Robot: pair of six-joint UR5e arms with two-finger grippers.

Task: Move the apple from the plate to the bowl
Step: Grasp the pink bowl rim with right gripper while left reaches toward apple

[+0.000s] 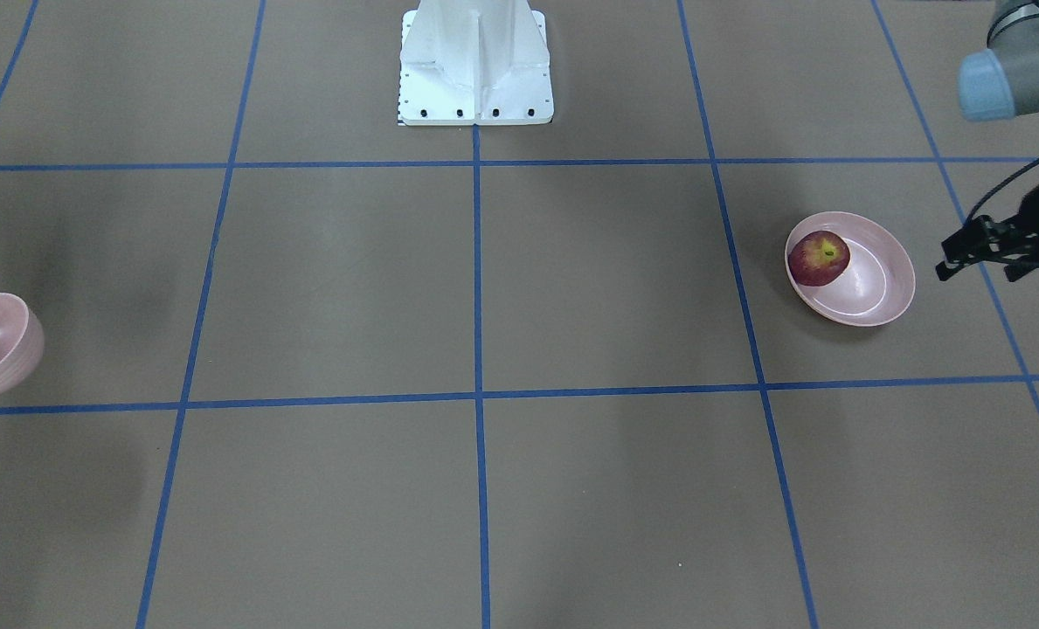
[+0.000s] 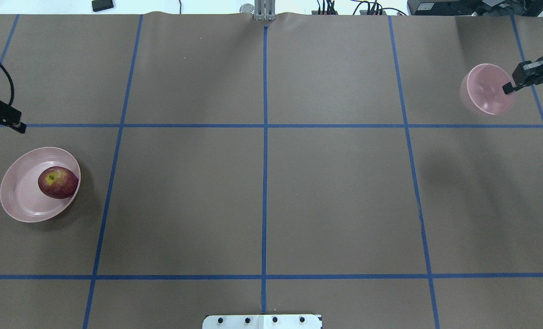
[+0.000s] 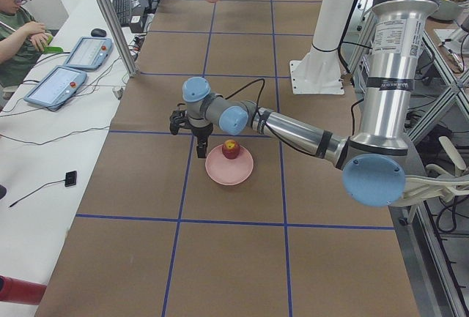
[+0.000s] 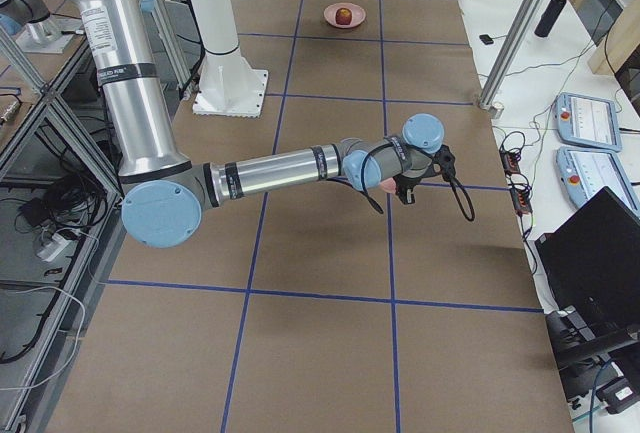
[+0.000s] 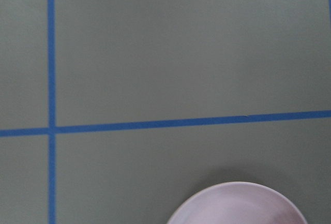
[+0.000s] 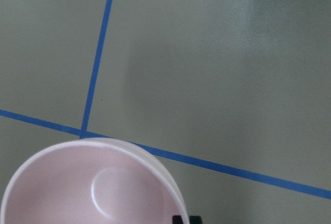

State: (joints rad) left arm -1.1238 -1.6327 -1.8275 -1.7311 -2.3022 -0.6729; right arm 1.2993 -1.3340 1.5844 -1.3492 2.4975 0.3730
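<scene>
I should next move my left gripper to the red apple on the pale-pink plate and close it around the apple's middle [image 1: 820,255].
The red apple [image 2: 58,182] lies on the pale-pink plate [image 2: 22,196] at the table's left end; they also show in the front view as apple [image 1: 819,259] and plate [image 1: 877,279]. My left gripper [image 2: 1,129] hangs open and empty just beyond the plate, apart from it. The left wrist view shows only the plate's rim [image 5: 238,203]. The small deep bowl [image 2: 487,89] is at the far right, tilted and blurred. My right gripper [image 2: 508,87] is shut on its rim. The bowl [image 6: 77,193] fills the bottom of the right wrist view.
The white foot of a post [image 1: 475,65] stands at the middle of my side of the table. Blue tape lines divide the brown tabletop into squares. An operator [image 3: 18,24] sits beside control tablets beyond the table's far edge.
</scene>
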